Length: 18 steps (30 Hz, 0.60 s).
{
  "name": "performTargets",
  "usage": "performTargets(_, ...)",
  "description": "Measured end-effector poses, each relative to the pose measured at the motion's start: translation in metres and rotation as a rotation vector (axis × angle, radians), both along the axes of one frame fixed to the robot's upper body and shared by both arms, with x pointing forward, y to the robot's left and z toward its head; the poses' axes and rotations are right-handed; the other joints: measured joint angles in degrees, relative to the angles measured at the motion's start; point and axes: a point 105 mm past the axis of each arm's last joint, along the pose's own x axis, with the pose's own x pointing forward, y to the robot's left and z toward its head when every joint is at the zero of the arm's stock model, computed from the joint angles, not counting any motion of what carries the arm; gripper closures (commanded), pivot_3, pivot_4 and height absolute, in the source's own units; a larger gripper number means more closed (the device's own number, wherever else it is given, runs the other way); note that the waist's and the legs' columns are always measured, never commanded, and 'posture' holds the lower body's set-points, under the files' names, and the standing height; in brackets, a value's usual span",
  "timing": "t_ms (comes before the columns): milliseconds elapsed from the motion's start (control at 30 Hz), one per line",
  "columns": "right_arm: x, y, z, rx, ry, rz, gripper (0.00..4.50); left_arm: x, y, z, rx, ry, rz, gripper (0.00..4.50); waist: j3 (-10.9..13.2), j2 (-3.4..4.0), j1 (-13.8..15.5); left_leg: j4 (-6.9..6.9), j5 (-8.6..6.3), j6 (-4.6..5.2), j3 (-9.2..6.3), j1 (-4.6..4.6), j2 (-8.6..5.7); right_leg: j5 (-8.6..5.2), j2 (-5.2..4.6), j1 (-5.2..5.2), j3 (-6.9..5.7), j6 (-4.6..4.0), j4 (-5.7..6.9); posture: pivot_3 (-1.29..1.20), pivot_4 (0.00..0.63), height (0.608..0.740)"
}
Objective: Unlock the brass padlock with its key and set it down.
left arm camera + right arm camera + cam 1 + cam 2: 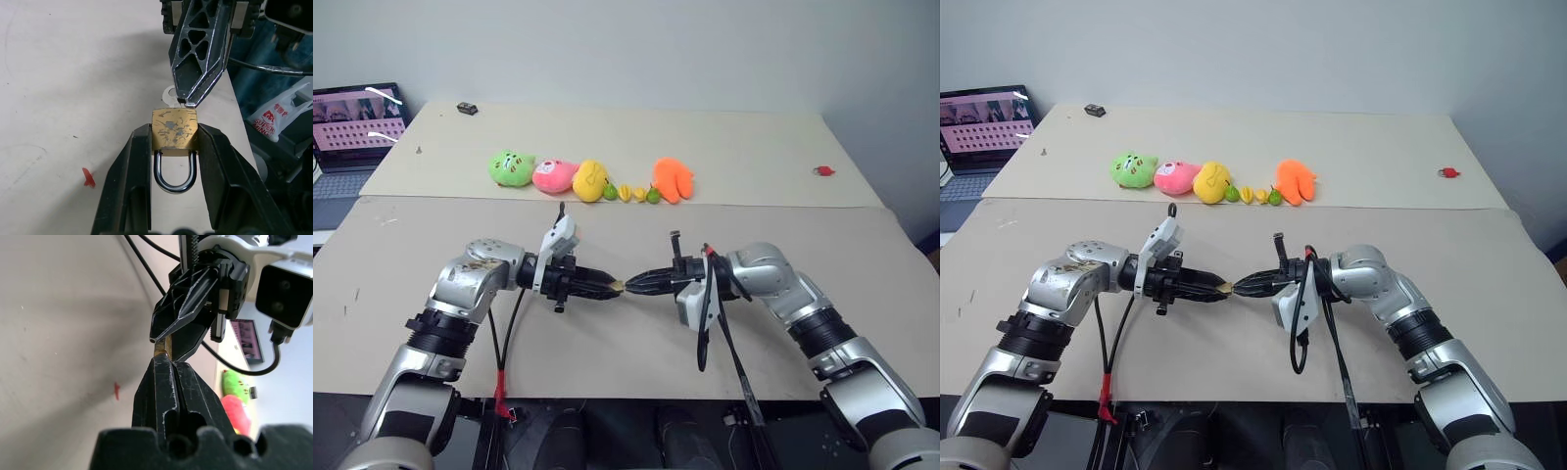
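Observation:
Next, my right gripper opens, leaves the key where it is and takes over the padlock's brass body (pixel 174 129), because the padlock's shackle points back inside my left gripper's fingers.
The brass padlock (pixel 173 128) is clamped by its sides between the two black fingers of my left gripper (pixel 610 286), its silvery shackle (pixel 174 180) pointing back toward the wrist. It hangs above the near table in front of me. My right gripper (pixel 634 283) comes in from the opposite side, tip to tip with the left one. Its fingers are shut on the key (pixel 167 94), whose round silvery bow peeks out beside the fingertips. The key's end sits at the padlock's outer face. The keyhole itself is hidden.
On the far table lies a row of plush toys (pixel 590 179) with small toy fruits (pixel 631 193). A small red object (pixel 822 170) sits at far right, a small black item (pixel 467 108) at the back left, and a laptop (pixel 352 127) at the left edge.

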Motion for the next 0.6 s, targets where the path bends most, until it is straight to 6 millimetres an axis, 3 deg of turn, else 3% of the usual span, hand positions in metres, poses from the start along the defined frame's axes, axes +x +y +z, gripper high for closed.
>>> performTargets(267, 0.0052, -0.0075, 0.0017, -0.026, 0.426, -0.075, 4.48, -0.0016, -0.0089, -0.0057, -0.016, -0.139, -0.033, 3.67, 0.0, 0.0, 0.2, 0.02, 0.0, 0.0, 0.0, -0.02, 0.0, 0.01, 0.0, -0.01, -0.01, -0.01, 0.0, 0.0, 0.15, 0.717)
performTargets(600, 0.0041, -0.0078, 0.007, -0.015, 0.56, -0.098, 4.48, -0.005, -0.0093, -0.0021, -0.019, -0.181, -0.04, 3.67, 0.0, 0.0, 0.2, 0.02, 0.0, 0.0, 0.0, -0.04, 0.0, 0.0, 0.0, -0.04, -0.03, 0.0, 0.0, 0.0, 0.15, 0.717)
